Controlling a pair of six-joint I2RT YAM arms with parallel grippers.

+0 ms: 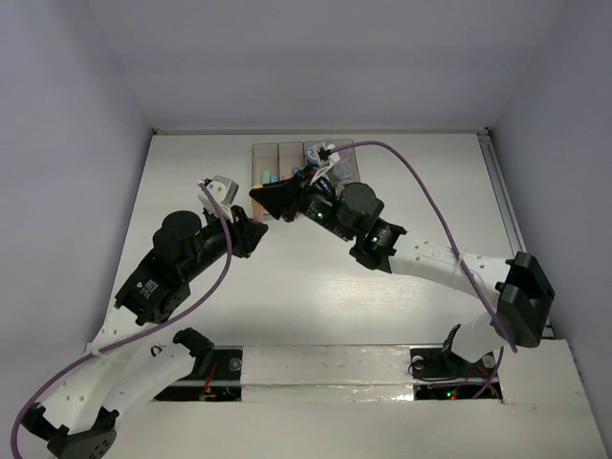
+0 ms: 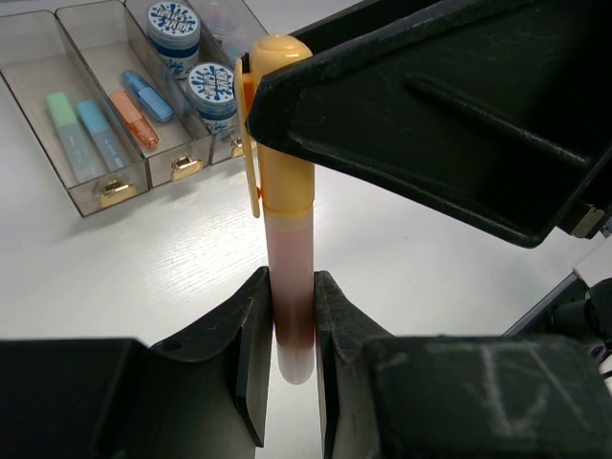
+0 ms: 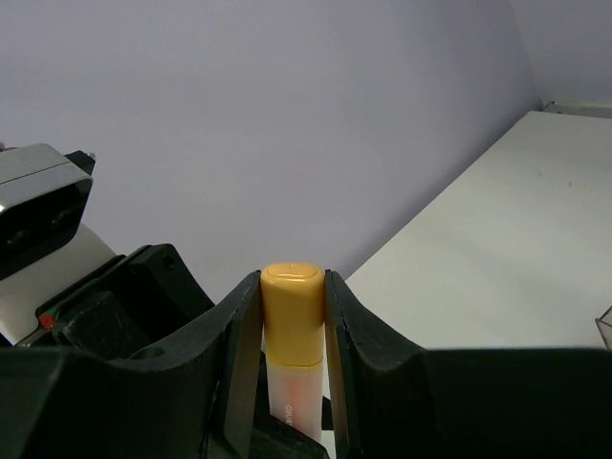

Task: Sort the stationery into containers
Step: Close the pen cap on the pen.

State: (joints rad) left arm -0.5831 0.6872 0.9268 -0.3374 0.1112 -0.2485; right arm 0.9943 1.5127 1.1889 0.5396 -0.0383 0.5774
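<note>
The robot's right gripper should release the orange-capped marker between the green marker and the light blue marker (image 1: 268, 187) in their bin.
An orange-capped marker (image 2: 287, 229) with a pale pink body is held above the table by both grippers. My left gripper (image 2: 290, 316) is shut on its lower body end. My right gripper (image 3: 293, 292) is shut on its orange cap (image 3: 292, 311). In the top view the two grippers meet in front of the containers, the left (image 1: 251, 229) below the right (image 1: 266, 201), and the marker's orange cap and pink body show there. The row of translucent containers (image 2: 91, 196) holds a green (image 2: 62, 115) and a light blue marker (image 2: 96, 129), an orange (image 2: 134, 120) and a blue marker (image 2: 148, 96), and two blue-topped jars (image 2: 211, 88).
The containers (image 1: 287, 153) stand at the table's far edge, just behind the grippers. The right arm's purple cable (image 1: 430, 191) loops over the right half of the table. White walls enclose the table on three sides.
</note>
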